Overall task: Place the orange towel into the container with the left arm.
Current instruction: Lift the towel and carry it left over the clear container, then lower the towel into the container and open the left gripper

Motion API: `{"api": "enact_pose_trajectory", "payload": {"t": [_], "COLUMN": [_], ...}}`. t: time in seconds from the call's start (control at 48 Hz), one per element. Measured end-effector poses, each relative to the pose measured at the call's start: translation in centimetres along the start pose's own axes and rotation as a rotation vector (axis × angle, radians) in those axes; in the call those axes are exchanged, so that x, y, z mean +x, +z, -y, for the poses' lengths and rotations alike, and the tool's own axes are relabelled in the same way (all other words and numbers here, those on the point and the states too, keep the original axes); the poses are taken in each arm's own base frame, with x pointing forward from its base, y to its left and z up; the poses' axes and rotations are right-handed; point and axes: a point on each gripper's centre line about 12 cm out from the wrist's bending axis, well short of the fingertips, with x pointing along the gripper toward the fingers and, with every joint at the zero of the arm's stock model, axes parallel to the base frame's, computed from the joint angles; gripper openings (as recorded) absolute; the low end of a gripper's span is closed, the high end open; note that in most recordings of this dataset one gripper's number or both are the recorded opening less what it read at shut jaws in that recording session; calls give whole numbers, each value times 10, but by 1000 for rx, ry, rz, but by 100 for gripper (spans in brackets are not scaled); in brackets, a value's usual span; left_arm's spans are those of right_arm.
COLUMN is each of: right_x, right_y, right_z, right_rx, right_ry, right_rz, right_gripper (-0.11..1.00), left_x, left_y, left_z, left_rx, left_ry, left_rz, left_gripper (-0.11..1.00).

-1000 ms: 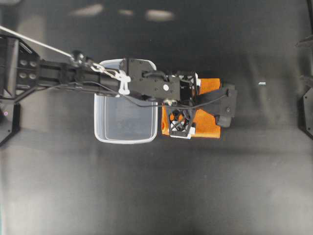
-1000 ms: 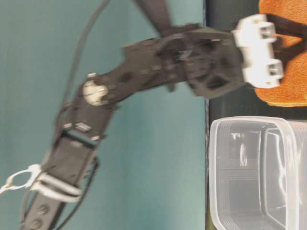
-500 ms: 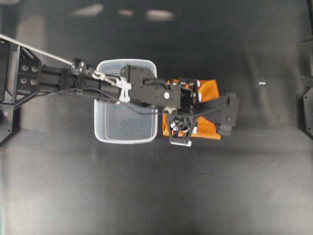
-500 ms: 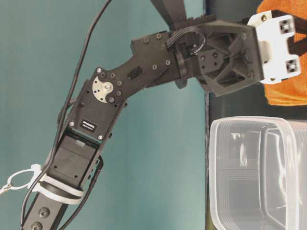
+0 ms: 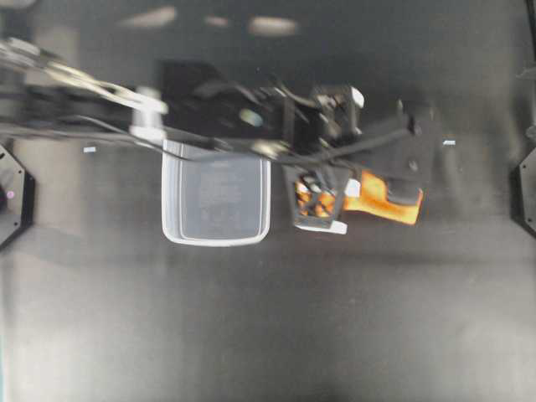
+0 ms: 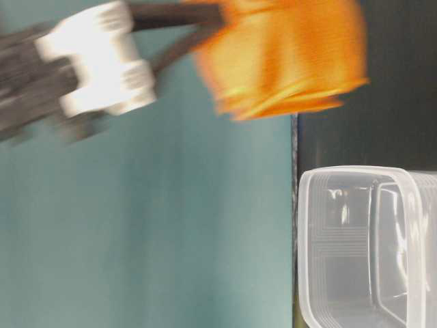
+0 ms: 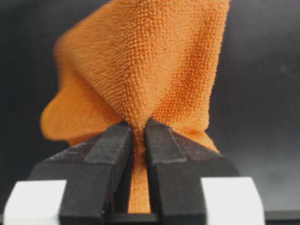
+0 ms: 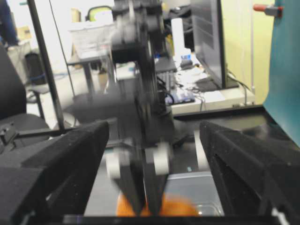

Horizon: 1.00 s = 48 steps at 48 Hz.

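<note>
I need to release the orange towel from my left gripper across the middle of the clear container's bottom (image 5: 229,188).
My left gripper (image 7: 138,129) is shut on the orange towel (image 7: 150,61), pinching a fold between its black fingers so that the cloth bunches beyond them. In the overhead view the left gripper (image 5: 333,201) holds the towel (image 5: 381,197) just right of the clear container (image 5: 216,239), which stands empty. In the blurred table-level view the towel (image 6: 287,55) hangs off the table, above and beside the container (image 6: 304,239). My right gripper (image 8: 154,173) is open and empty, facing the left arm, the towel (image 8: 136,207) and the container (image 8: 194,187).
The table is dark and matte. Arm bases sit at the left edge (image 5: 12,193) and the right edge (image 5: 526,193). A small white speck (image 5: 448,142) lies right of the towel. A teal backdrop (image 6: 136,205) stands behind the table.
The left gripper was down on the flat towel. It has now risen with the towel pinched in it, and the cloth is bunched and off the table. The arm is blurred.
</note>
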Motion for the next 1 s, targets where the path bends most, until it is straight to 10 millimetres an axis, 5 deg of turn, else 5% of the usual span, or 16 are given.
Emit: {"api": "enact_pose_trajectory", "payload": {"t": [0.167,0.354,0.646,1.0], "right_x": [0,0,0,1], "right_y": [-1,0,-1,-2], "right_z": [0,0,0,0], "right_rx": [-2,-2,2,8], "right_ry": [0,0,0,-1], "right_rz": [-2,-2,-3,-8], "right_gripper": [76,76,76,76], "left_x": [-50,-68,-70,-57], "left_y": [-15,-65,-126,-146], "left_z": [1,12,12,12], "left_rx": [-10,-15,-27,-27], "left_ry": [-8,-35,-24,-8], "left_rz": [-56,-227,-209,-138], "left_gripper": [5,5,5,5]}}
